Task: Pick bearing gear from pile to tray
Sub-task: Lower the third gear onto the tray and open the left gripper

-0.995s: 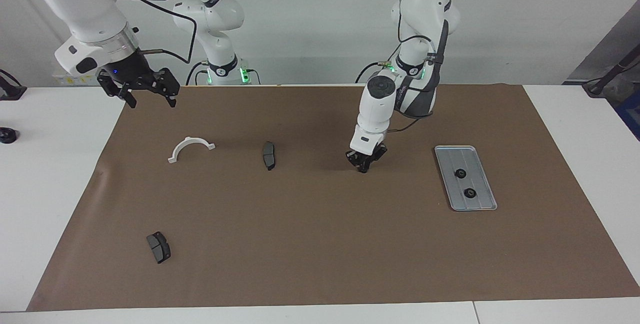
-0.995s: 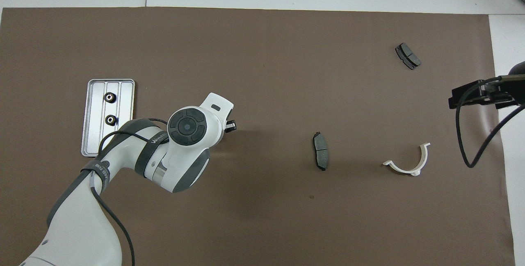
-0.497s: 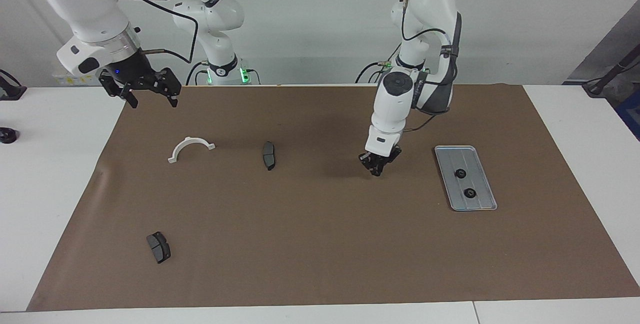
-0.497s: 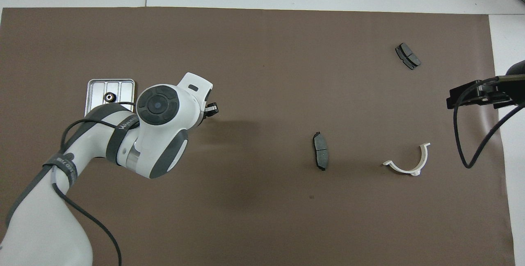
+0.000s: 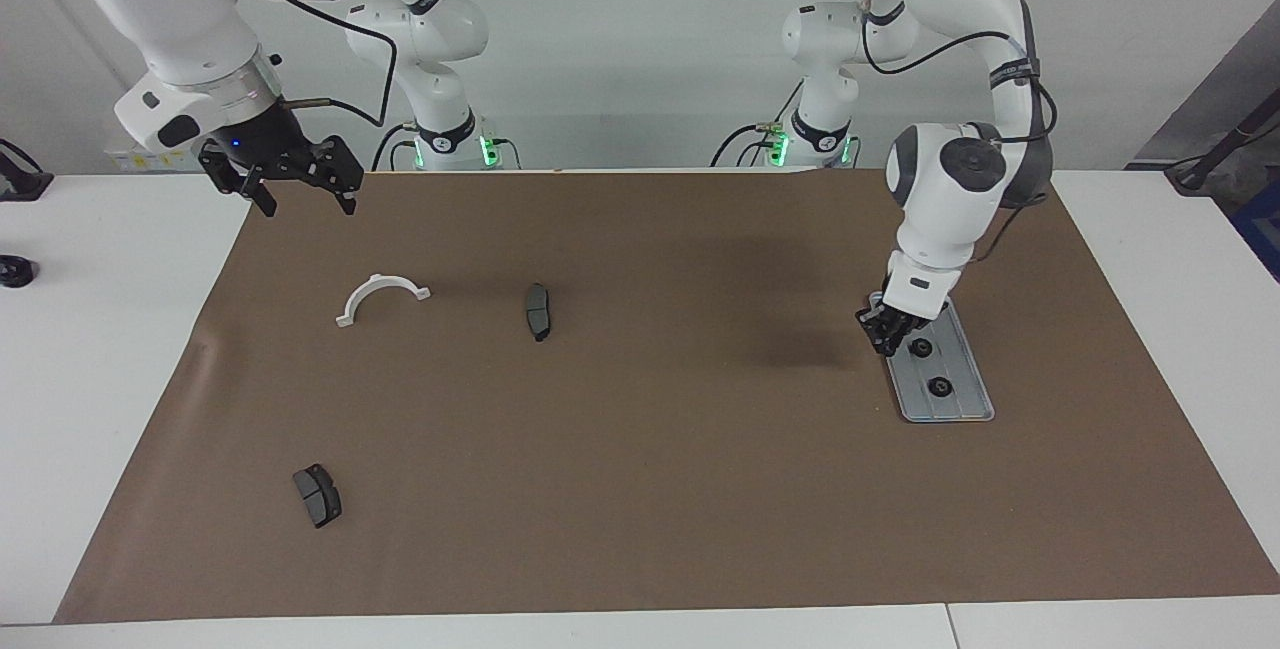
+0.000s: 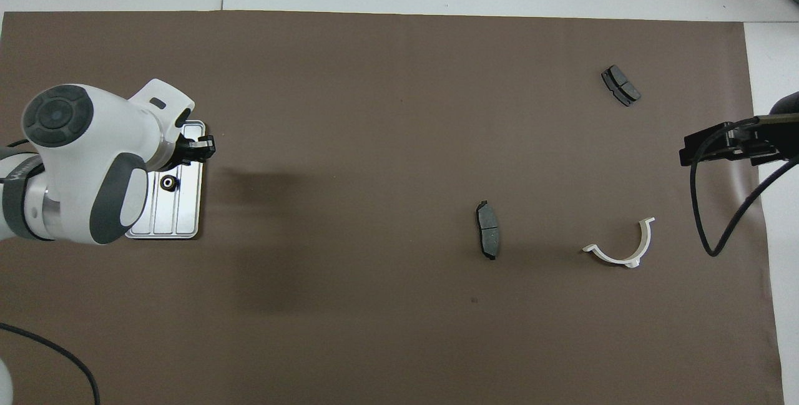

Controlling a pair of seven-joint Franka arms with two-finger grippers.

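Note:
Next, my left gripper lets go of the bearing gear in the silver tray (image 6: 152, 195), where it is to sit close beside the uncovered black gear.
The silver tray (image 5: 962, 401) lies on the brown mat at the left arm's end; it also shows in the overhead view (image 6: 187, 221). Two black gears (image 5: 921, 347) (image 5: 938, 387) lie in it; the overhead view shows one gear (image 6: 167, 183), the other is hidden under the arm. My left gripper (image 5: 888, 336) hangs raised by the tray's end farther from the robots, its fingers drawn together on a small dark bearing gear; it also shows in the overhead view (image 6: 198, 148). My right gripper (image 5: 303, 197) is open and waits raised over the mat's corner.
A white half-ring (image 5: 382, 295) and a dark brake pad (image 5: 538, 311) lie mid-mat toward the right arm's end. A second brake pad (image 5: 317, 495) lies farther from the robots. The brown mat (image 5: 640, 489) covers most of the white table.
My left gripper has risen from the middle of the mat and swung toward the left arm's end, now over the tray. The right arm has barely moved.

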